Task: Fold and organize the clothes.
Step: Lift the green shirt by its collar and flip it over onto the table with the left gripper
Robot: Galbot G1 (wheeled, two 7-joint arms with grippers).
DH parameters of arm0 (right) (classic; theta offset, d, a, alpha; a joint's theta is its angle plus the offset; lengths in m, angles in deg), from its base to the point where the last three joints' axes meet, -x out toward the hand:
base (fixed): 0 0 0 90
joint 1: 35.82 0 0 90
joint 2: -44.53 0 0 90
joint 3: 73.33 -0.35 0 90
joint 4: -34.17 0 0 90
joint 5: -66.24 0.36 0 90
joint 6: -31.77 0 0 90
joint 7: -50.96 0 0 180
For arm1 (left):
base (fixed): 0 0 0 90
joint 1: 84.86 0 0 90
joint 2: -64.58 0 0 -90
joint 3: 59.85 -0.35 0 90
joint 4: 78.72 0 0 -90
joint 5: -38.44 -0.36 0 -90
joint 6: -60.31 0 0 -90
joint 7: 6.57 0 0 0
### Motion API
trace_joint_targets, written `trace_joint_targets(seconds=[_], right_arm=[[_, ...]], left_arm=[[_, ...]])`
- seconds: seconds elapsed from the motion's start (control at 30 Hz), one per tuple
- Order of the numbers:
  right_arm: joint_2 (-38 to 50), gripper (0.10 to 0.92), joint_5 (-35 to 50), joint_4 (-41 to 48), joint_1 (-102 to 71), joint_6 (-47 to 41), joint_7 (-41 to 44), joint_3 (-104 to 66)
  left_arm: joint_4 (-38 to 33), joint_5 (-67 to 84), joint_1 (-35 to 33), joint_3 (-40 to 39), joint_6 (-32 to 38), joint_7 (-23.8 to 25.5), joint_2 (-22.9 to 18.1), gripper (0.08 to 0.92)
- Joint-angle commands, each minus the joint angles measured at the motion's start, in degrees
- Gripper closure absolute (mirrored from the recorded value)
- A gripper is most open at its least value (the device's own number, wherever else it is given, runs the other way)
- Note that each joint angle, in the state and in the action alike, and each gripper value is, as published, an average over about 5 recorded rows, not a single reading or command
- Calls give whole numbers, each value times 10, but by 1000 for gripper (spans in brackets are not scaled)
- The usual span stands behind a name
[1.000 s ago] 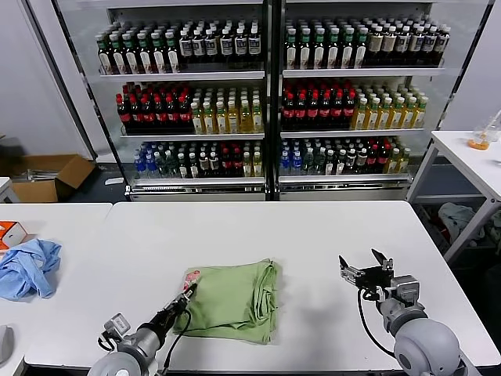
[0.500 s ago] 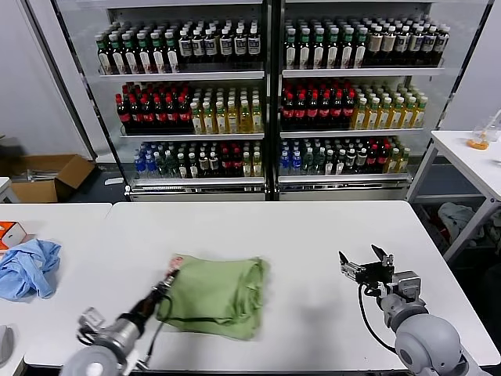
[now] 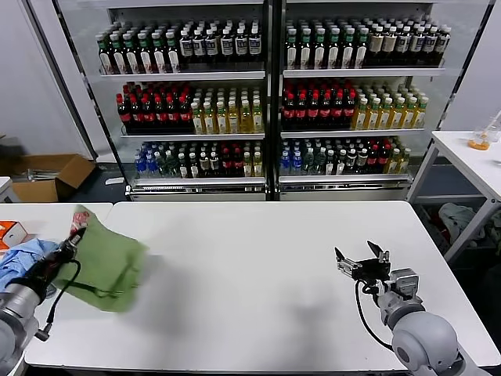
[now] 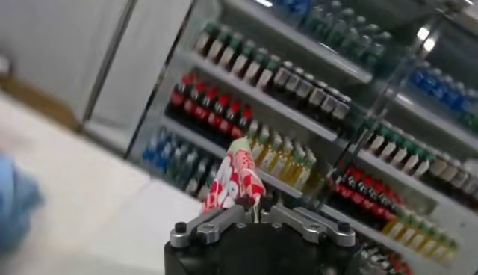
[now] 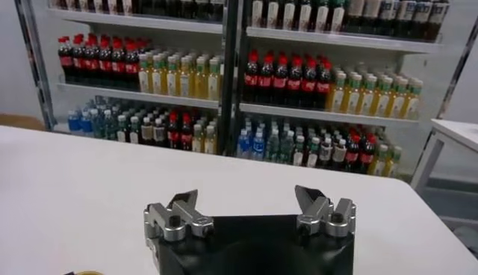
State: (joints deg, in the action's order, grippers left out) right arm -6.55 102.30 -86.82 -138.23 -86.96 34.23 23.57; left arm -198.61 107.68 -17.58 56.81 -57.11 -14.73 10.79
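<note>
Next, my left gripper lets go of the light green shirt on the white table midway [image 3: 187, 268] between the blue cloth and my right gripper.
A folded light green shirt [image 3: 106, 266] with a red-pink checked corner hangs in the air over the left end of the white table [image 3: 258, 298]. My left gripper [image 3: 72, 236] is shut on that checked corner and holds the shirt up. In the left wrist view the checked fabric [image 4: 235, 175] sticks up from between the closed jaws of the left gripper [image 4: 252, 211]. My right gripper [image 3: 360, 262] is open and empty above the right part of the table; it also shows in the right wrist view [image 5: 246, 209].
A crumpled blue cloth [image 3: 17, 258] lies on the neighbouring table at far left, beside an orange box [image 3: 9, 233]. Drink coolers full of bottles [image 3: 266, 94] stand behind. Another white table [image 3: 470, 160] is at far right.
My left gripper has lifted the green shirt off the table's middle and carried it to the left, up over the table's left end. The right gripper has barely moved.
</note>
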Motion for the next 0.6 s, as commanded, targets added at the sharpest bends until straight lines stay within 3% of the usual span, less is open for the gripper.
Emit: trace_joint_targets(seconds=[0.03,0.23,0.47,0.6], right_arm=[[0,203,-5,-4,-8,1,0,-2],[1,203,-9,-7,-13,1,0,-5],[-2,203,-15,-9,-14,1,-1,-3],[-6,203,-18,-6,-14,1,0,-2]], left_arm=[[-31,-434,0,-227,12,5,-12,898],[45,-571,55,-385,20,0,-88,898],[24,-484,143,-452,-10,-34,-123,898],[50,-437,171,-490,-18,-49,-149,898]])
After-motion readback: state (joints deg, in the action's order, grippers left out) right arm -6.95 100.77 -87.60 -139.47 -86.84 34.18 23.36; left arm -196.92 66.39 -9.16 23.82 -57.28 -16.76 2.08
